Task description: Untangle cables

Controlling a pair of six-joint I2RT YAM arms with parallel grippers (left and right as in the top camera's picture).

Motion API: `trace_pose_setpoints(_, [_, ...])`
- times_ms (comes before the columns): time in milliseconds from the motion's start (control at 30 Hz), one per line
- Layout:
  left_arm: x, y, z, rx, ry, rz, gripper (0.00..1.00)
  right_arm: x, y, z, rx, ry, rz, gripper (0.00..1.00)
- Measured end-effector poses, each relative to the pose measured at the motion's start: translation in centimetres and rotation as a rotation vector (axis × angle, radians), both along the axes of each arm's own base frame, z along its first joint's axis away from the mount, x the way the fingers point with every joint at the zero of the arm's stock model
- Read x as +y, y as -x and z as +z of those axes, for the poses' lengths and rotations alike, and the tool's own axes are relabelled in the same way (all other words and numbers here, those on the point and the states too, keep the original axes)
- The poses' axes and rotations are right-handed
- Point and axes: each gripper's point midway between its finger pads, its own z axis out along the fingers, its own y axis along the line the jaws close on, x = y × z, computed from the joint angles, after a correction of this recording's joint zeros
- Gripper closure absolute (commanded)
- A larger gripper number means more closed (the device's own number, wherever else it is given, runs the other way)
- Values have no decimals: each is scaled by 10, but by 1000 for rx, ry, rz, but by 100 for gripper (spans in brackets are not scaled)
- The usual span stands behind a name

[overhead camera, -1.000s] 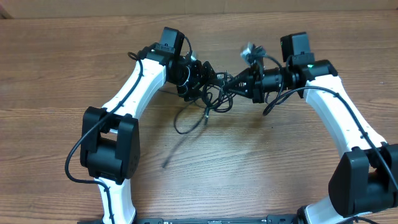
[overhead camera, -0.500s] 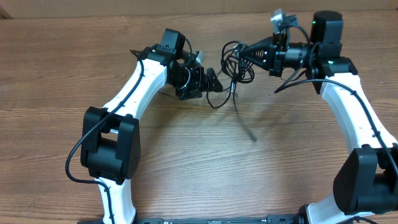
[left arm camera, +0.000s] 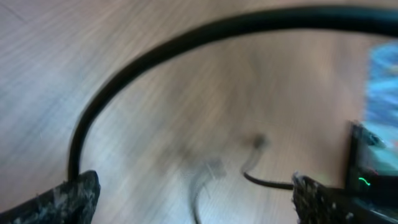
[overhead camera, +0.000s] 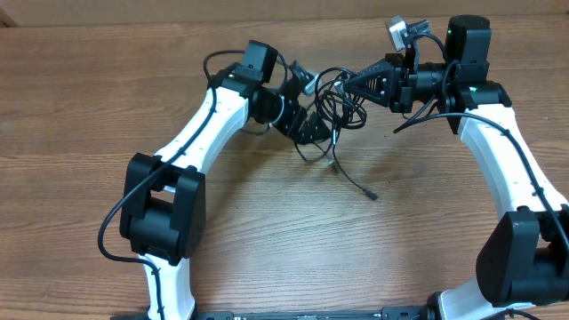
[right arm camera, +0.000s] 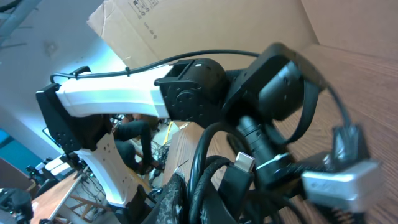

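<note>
My left gripper is to close next on the outer loop of black cord [overhead camera: 298, 148] [left arm camera: 74, 160] that arcs out from the knot of cables, so that I can pull it free.
The cables [overhead camera: 336, 96] are a knot of thin black cords held above the wooden table between the two arms. My right gripper [overhead camera: 354, 84] is shut on the knot; in the right wrist view the cords [right arm camera: 208, 158] and a silver-tipped plug [right arm camera: 244, 163] sit in the jaws [right arm camera: 199, 208]. One loose tail runs down to a plug end [overhead camera: 369, 193] on the table. My left gripper [overhead camera: 307, 120] sits just left of the knot. In the left wrist view its jaws [left arm camera: 199, 196] are wide open, with a black cord [left arm camera: 155, 56] arcing past the left fingertip.
The left arm [right arm camera: 124, 99] fills the right wrist view, with a cardboard box [right arm camera: 186, 31] behind it. Both arm bases stand at the table's near edge [overhead camera: 302, 313]. Thicker black arm wires hang beside each arm [overhead camera: 116, 213].
The right gripper lifted the knot up and to the right. The left gripper has since moved right toward it. The loose tail slid right across the table.
</note>
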Motion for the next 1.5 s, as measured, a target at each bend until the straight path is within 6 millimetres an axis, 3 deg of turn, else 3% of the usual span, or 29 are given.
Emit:
trace_pose_setpoints(167, [12, -45, 5, -68, -16, 190, 0, 1, 1, 0, 7, -2, 6, 96])
trace_pose_setpoints(333, [27, -65, -9, -47, -148, 432, 1, 2, 2, 0, 20, -2, 11, 96])
trace_pose_setpoints(567, [-15, -70, 4, -131, -131, 512, 0, 16, 9, 0, 37, -1, 48, 96])
trace_pose_setpoints(667, [-18, -64, -1, -105, -156, 545, 0, 22, 12, 0, 39, -1, 63, 96])
trace_pose_setpoints(833, [22, -72, -15, -5, -220, 724, 1, 20, 11, 0, 43, -1, 59, 96])
trace_pose_setpoints(1000, [88, -91, -22, 148, -199, 964, 0, 18, 10, 0, 43, -1, 53, 94])
trace_pose_setpoints(1100, [95, -110, -5, 118, -66, 878, 0, 18, 10, 0, 43, -1, 53, 91])
trace_pose_setpoints(1167, [86, -109, 10, 87, 24, 718, 0, 18, 10, 0, 40, -1, 53, 91])
trace_pose_setpoints(1300, [59, -75, 17, 83, 86, 426, 0, 18, 9, 1, 27, -2, 52, 90])
trace_pose_setpoints(1400, [50, -53, 14, 66, 83, 278, 1, 17, 9, 2, 24, -2, 51, 89])
trace_pose_setpoints(1500, [43, -43, 16, -2, 92, 161, 2, 17, 9, 2, 21, -2, 50, 89])
